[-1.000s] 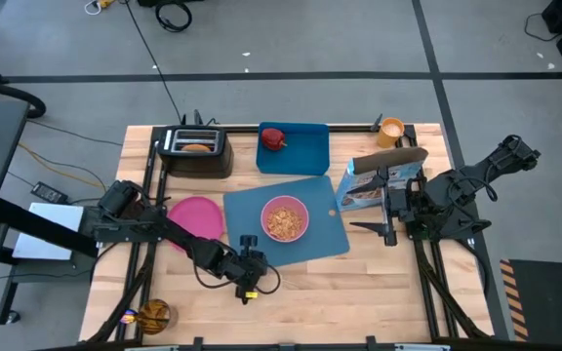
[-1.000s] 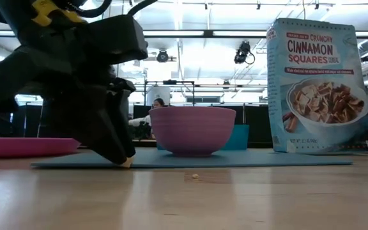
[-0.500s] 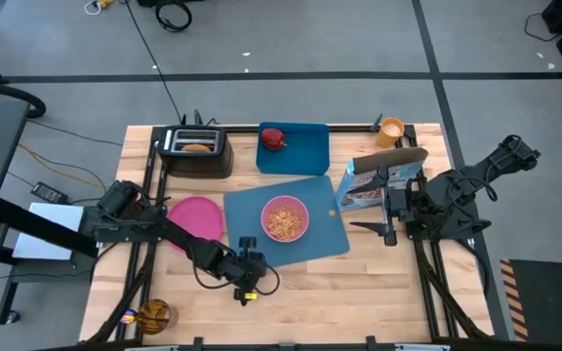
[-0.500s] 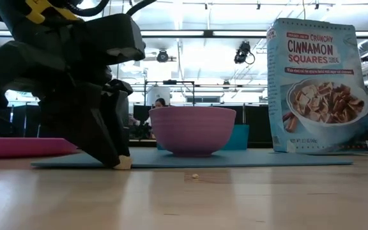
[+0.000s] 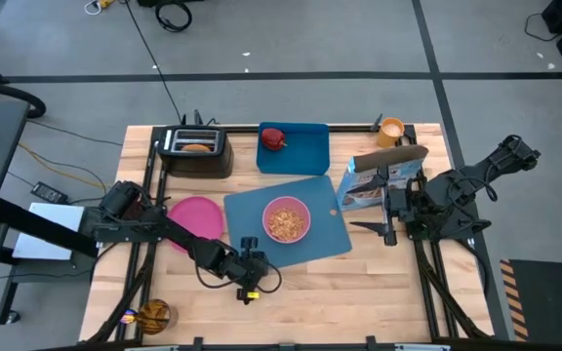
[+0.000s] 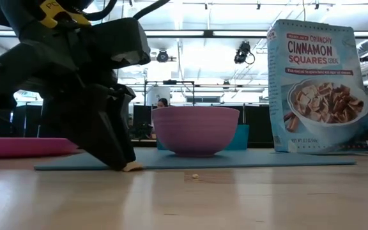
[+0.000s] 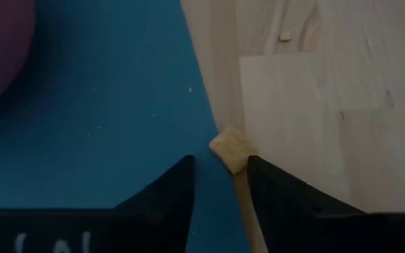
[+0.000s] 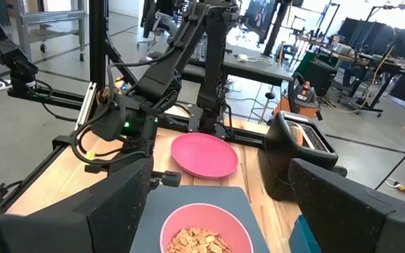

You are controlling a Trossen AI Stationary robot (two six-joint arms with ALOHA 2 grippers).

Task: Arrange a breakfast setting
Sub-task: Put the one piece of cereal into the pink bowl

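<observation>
The cereal piece lies across the mat's edge with its corner against one finger, so the robot's left gripper will back away and take the piece by its flat sides (image 7: 223, 156).
A pink bowl (image 5: 285, 218) of cereal stands on the blue mat (image 5: 310, 244). My left gripper (image 7: 220, 169) is down at the mat's near edge (image 5: 261, 270), open, with a square cereal piece (image 7: 232, 149) just ahead of its fingertips. To the mat's left a pink plate (image 5: 195, 214) lies on the wood. A toast slice sits in the black toaster (image 5: 195, 151), and a red bell pepper (image 5: 273, 138) lies in the smaller blue tray. An orange cup (image 5: 391, 130) stands at the far right. My right gripper (image 8: 220, 211) hangs open, raised over the table's right side. My left gripper slants down along the mat's near edge toward the table's right. The cereal piece (image 6: 133, 167) lies flat where mat and wood meet, its corner against the inner tip of one finger (image 7: 262, 176). The other finger (image 7: 174, 186) stands clear of it over the mat.
A cinnamon cereal box (image 5: 379, 180) stands upright right of the mat, beside my right arm. A loose crumb (image 6: 195, 176) lies on the bare wood near the front edge. Free wood runs along the table's near side.
My left gripper has stayed at the mat's near edge and rolled slightly. The cereal piece at its fingertips has shifted a little and now lies flatter on the surface.
</observation>
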